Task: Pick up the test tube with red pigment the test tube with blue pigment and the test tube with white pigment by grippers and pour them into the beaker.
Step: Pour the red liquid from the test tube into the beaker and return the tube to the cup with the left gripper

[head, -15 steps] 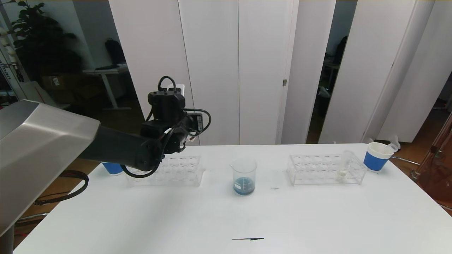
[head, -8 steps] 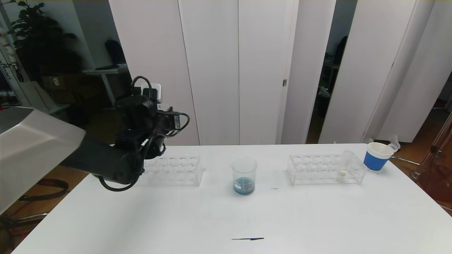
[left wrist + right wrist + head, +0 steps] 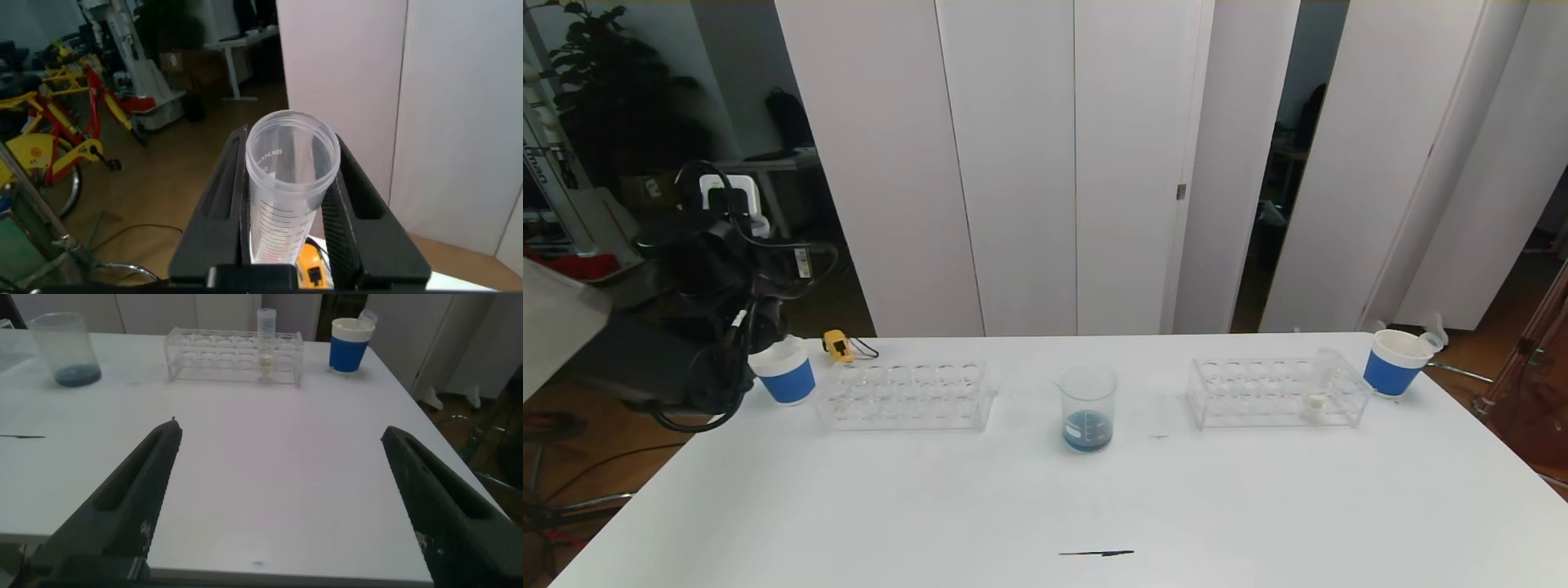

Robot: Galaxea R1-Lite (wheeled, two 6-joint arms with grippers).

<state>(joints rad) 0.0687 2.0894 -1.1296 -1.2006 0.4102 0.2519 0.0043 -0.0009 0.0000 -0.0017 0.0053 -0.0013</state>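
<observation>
Next, my left gripper releases the clear test tube inside the blue paper cup (image 3: 782, 357) near the small yellow object.
My left gripper (image 3: 292, 159) is shut on a clear, graduated test tube (image 3: 286, 204) that looks empty, its open mouth facing the wrist camera. The left arm (image 3: 686, 343) hangs at the table's far left corner, just beside a blue paper cup (image 3: 783, 377). The beaker (image 3: 1086, 406) stands mid-table with dark blue liquid at its bottom, also in the right wrist view as the beaker (image 3: 65, 347). The test tube with white pigment (image 3: 1316, 390) stands upright in the right rack (image 3: 1258, 392). No tube with red or blue pigment is in view. My right gripper (image 3: 282, 457) is open above bare table.
An empty clear rack (image 3: 907, 396) sits left of the beaker, with a small yellow object (image 3: 836, 345) behind it. A second blue cup (image 3: 1392, 363) stands at the far right corner. A thin dark streak (image 3: 1096, 554) marks the front of the white table (image 3: 1045, 498).
The left arm has swung left from above the left rack to the table's left corner, uncovering the blue cup and the yellow object. Nothing else moved.
</observation>
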